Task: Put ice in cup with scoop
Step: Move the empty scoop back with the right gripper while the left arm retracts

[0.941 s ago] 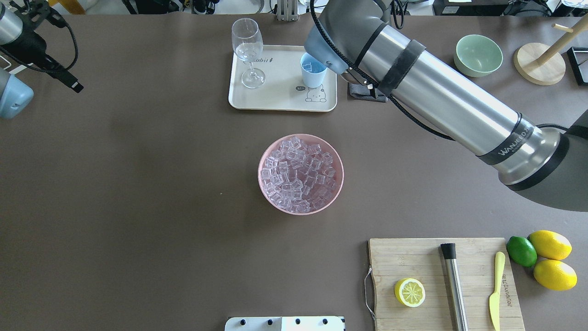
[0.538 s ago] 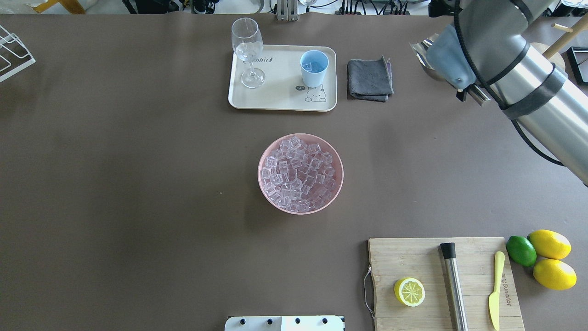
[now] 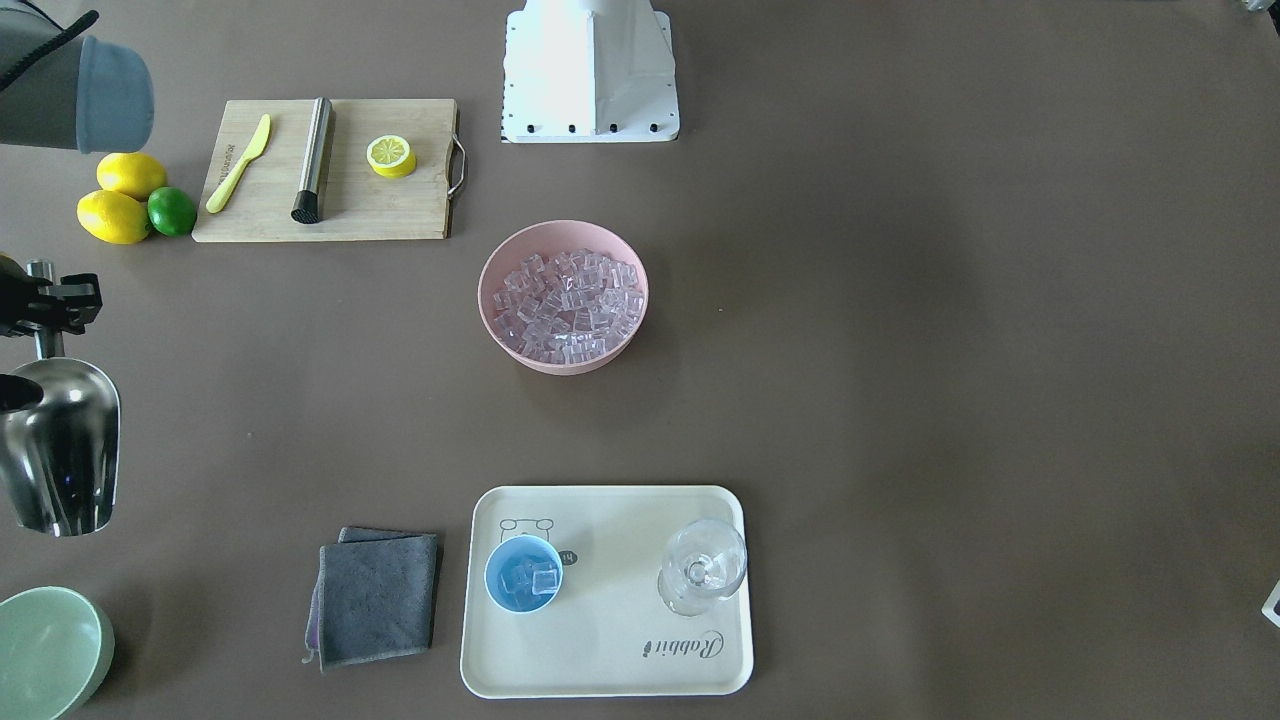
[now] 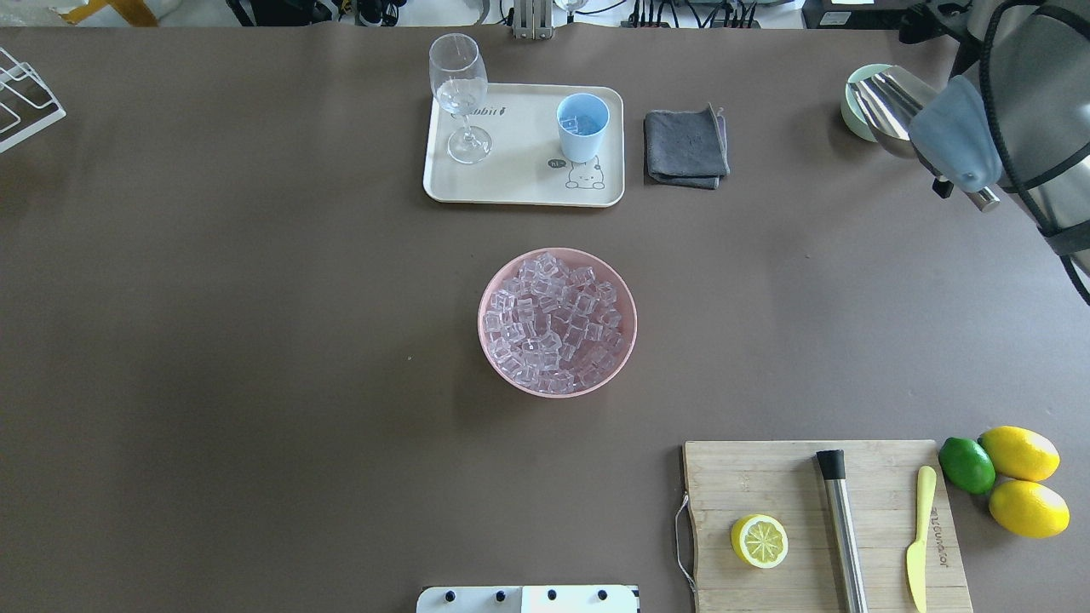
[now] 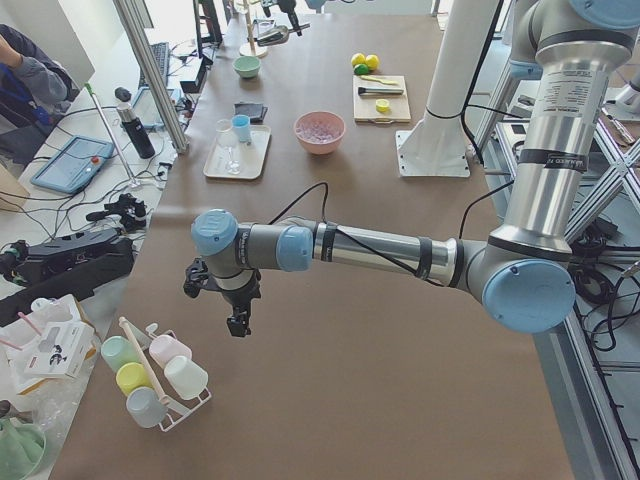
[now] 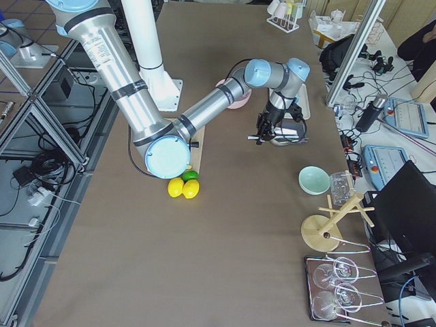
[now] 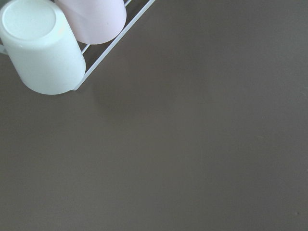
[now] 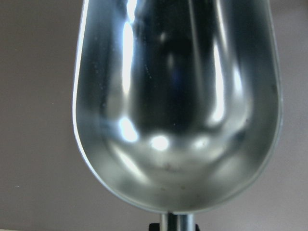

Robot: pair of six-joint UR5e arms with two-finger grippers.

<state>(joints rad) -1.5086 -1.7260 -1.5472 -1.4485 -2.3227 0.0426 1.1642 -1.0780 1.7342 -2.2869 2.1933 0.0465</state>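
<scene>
My right gripper should release the steel scoop, which hangs beside the pale green bowl now, on the bare table (image 3: 48, 410) between the pale green bowl and the lemons.
The steel scoop (image 3: 62, 450) hangs level above the table's right end, beside the pale green bowl (image 3: 45, 650). Its trough fills the right wrist view (image 8: 175, 106) and is empty. My right gripper (image 3: 42, 310) is shut on the scoop's bar handle; in the overhead view the wrist hides it, and only the scoop (image 4: 886, 100) shows. The light-blue cup (image 4: 582, 126) stands on the cream tray (image 4: 519, 180) with a few ice cubes (image 3: 530, 578) inside. More ice (image 4: 555, 319) fills the pink bowl (image 4: 630, 340) mid-table. My left gripper (image 5: 238, 322) hovers over bare table; I cannot tell its state.
A wine glass (image 4: 460, 94) shares the tray. A grey cloth (image 4: 684, 146) lies right of it. A cutting board (image 4: 766, 477) holds a lemon half, a steel cylinder and a yellow knife; lemons and a lime lie beside it. A mug rack (image 7: 41, 48) stands near my left gripper.
My right arm has swung right with the scoop, from over the cup to beside the green bowl. My left arm has left the overhead view.
</scene>
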